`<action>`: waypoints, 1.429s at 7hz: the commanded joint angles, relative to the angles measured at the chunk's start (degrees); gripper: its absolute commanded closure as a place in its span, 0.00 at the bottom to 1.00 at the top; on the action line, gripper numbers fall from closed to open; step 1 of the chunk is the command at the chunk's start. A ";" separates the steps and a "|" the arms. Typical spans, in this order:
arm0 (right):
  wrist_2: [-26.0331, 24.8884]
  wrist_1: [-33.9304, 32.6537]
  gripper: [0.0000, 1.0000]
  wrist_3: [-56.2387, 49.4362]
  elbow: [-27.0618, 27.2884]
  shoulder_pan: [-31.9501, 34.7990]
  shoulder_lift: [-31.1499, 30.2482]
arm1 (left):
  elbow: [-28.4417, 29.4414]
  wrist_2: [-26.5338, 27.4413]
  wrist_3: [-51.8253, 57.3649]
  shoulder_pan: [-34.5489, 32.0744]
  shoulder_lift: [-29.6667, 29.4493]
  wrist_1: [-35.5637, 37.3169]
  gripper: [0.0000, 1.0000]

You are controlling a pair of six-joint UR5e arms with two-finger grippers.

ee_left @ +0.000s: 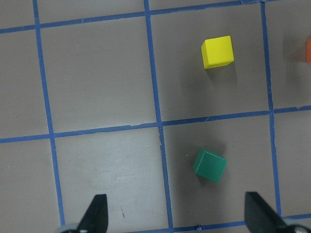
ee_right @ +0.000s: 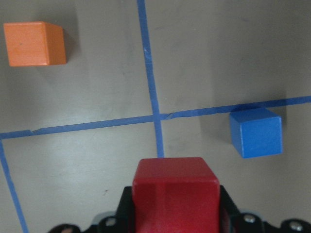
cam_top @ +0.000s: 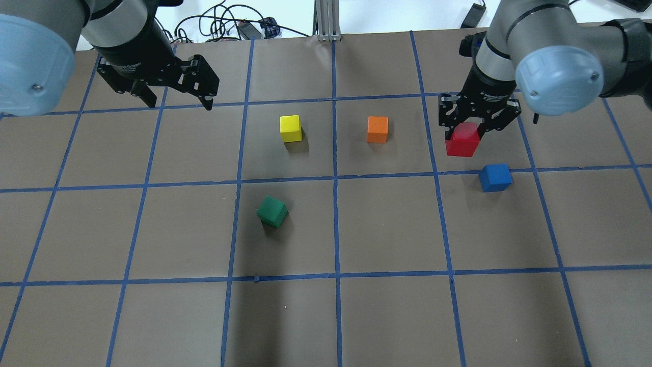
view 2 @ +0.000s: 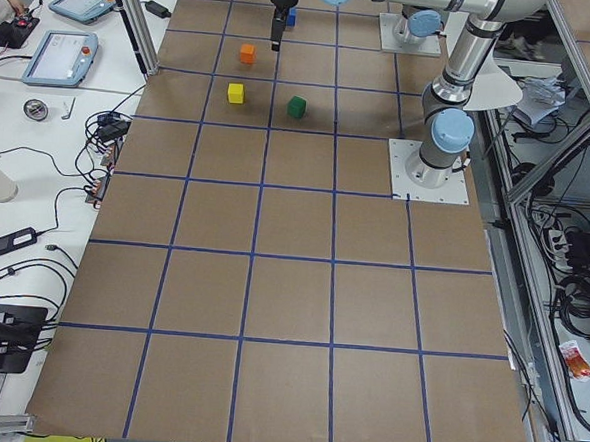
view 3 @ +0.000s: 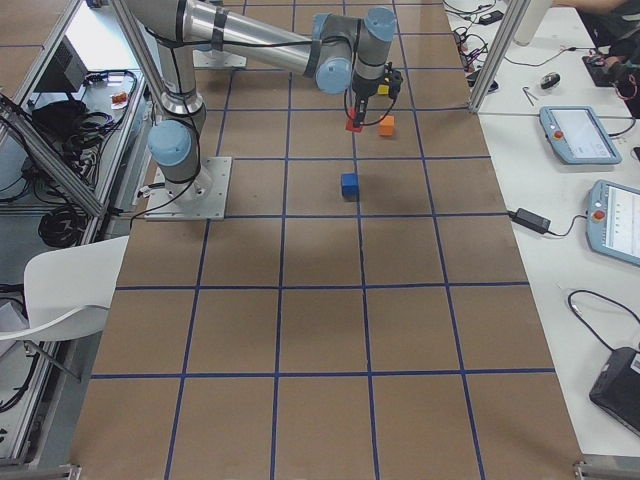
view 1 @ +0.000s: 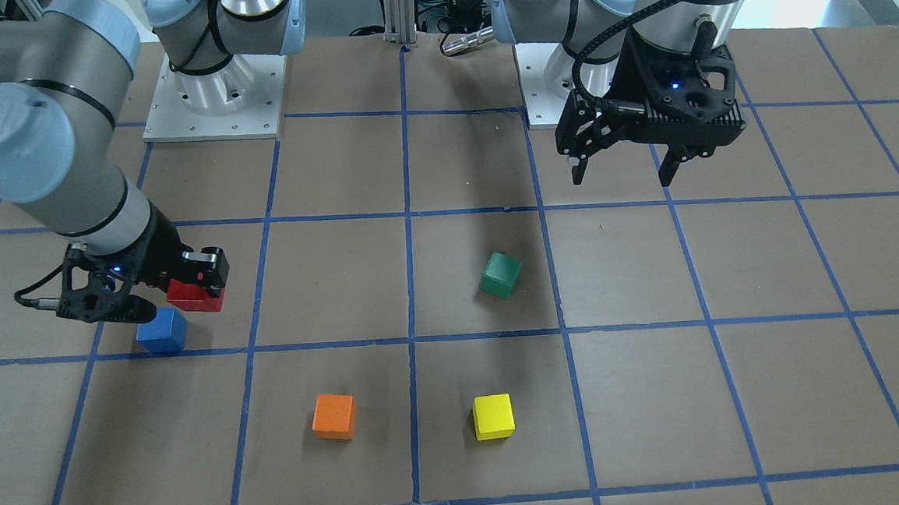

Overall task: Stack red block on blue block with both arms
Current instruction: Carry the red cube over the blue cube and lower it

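Note:
The robot's right gripper will set the red block down on the blue block's top side [view 1: 147,314] [ee_right: 261,141], close to the blue tape line.
My right gripper [cam_top: 464,133] is shut on the red block [cam_top: 462,140] and holds it above the table. The red block also shows in the front-facing view [view 1: 196,296] and fills the bottom of the right wrist view [ee_right: 176,196]. The blue block [cam_top: 495,177] sits on the table just beside and below the held red block; it also shows in the front-facing view [view 1: 162,331] and to the right in the right wrist view [ee_right: 256,132]. My left gripper [cam_top: 179,104] is open and empty, raised over the far left of the table, away from both blocks.
An orange cube [cam_top: 377,129] sits to the left of the red block, a yellow cube [cam_top: 290,128] further left, and a tilted green cube [cam_top: 272,211] nearer the middle. The brown table [cam_top: 387,316] carries a blue tape grid. Arm bases [view 1: 214,103] stand at the table's robot side.

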 commanded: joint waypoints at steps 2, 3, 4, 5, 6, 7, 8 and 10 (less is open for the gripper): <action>-0.39 -3.79 1.00 -12.26 3.87 -6.84 -0.79 | -0.09 0.09 -0.09 -0.03 0.00 -0.17 0.00; -0.48 -8.70 1.00 -16.22 6.67 -8.86 -0.97 | -0.01 0.17 -0.09 -0.03 0.00 -0.18 0.00; -0.48 -11.88 1.00 -21.13 10.18 -10.88 -1.40 | -0.01 0.26 -0.09 -0.03 -0.08 -0.26 0.00; -0.39 -16.61 1.00 -23.70 13.00 -12.47 -1.93 | -0.01 0.17 -0.09 -0.03 -0.08 -0.26 0.00; -0.04 -17.00 1.00 -25.21 14.94 -12.48 -2.02 | -0.01 0.17 -0.09 -0.03 -0.08 -0.18 0.00; -0.21 -20.05 1.00 -25.49 15.48 -12.48 -2.02 | -0.01 0.09 -0.09 -0.03 -0.08 -0.26 0.00; 0.05 -20.52 1.00 -25.49 16.18 -12.31 -2.11 | -0.01 0.09 -0.09 -0.03 -0.08 -0.26 0.00; 0.49 -20.61 1.00 -26.62 17.51 -12.04 -1.94 | -0.01 0.09 -0.09 -0.03 -0.08 -0.26 0.00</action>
